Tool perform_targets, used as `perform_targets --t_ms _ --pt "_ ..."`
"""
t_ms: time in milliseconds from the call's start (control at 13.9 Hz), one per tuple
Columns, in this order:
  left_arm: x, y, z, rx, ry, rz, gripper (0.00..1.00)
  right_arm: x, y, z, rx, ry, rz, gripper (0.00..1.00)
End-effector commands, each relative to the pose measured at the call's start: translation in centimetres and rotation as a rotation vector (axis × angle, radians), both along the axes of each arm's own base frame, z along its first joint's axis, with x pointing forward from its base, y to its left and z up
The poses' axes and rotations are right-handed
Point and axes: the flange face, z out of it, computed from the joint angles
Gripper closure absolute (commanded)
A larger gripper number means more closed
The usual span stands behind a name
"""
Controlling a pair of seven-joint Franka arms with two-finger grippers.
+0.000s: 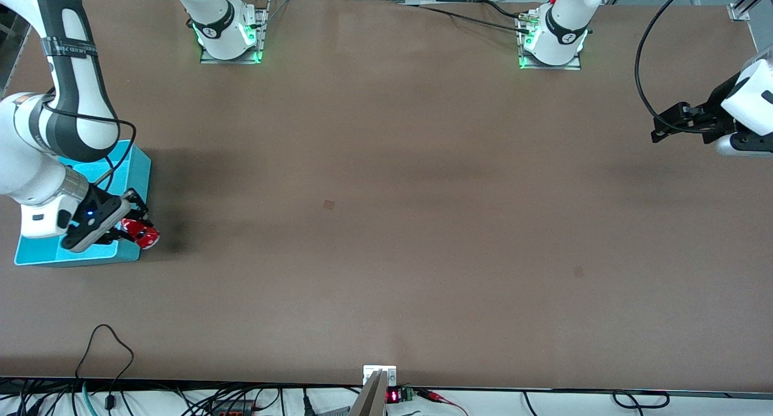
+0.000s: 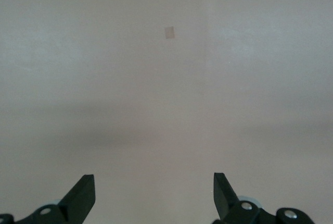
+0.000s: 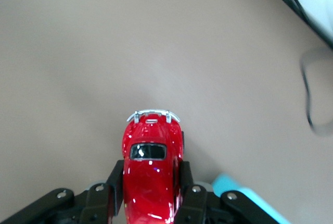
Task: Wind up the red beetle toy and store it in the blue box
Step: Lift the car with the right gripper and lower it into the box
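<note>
My right gripper needs to let go of the red beetle toy inside the blue box point(image 1: 109, 208), near the middle of the box's bottom.
My right gripper point(image 1: 134, 223) is shut on the red beetle toy point(image 1: 140, 233), a small glossy red car with a silvery bumper. It holds the toy in the air over the edge of the blue box point(image 1: 134, 168) at the right arm's end of the table. In the right wrist view the toy point(image 3: 152, 169) sits between both black fingers point(image 3: 115, 179), and a corner of the blue box point(image 3: 234, 190) shows beside them. My left gripper point(image 1: 664, 126) is open and empty, held above the table at the left arm's end; its view shows the two spread fingertips point(image 2: 83, 195) over bare table.
The brown table point(image 1: 386, 223) carries small tape marks point(image 1: 328, 204). Cables hang along the table edge nearest the front camera. The right arm's forearm covers much of the blue box.
</note>
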Motion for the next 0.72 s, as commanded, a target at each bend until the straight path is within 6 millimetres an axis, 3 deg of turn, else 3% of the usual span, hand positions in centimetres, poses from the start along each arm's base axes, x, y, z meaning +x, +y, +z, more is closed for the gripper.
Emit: perform_targets --t_ms 0,215,358,645 --pt "0.3 -0.3 0.7 -0.02 0.003 -0.02 0.0 -0.6 -4.1 0.8 -0.02 0.016 -0.241 0.8" --pt "0.3 -0.4 0.7 -0.02 0.003 -0.022 0.0 -2.0 -10.4 -0.1 0.006 0.042 -0.506 0.81" --pt "0.2 -0.3 0.7 -0.018 0.008 -0.019 0.0 -3.0 -12.9 -0.5 0.012 0.056 -0.567 0.81" --pt "0.1 0.2 0.6 -0.016 0.016 -0.012 0.0 -4.9 -16.4 -5.9 0.02 0.147 -0.763 0.8"
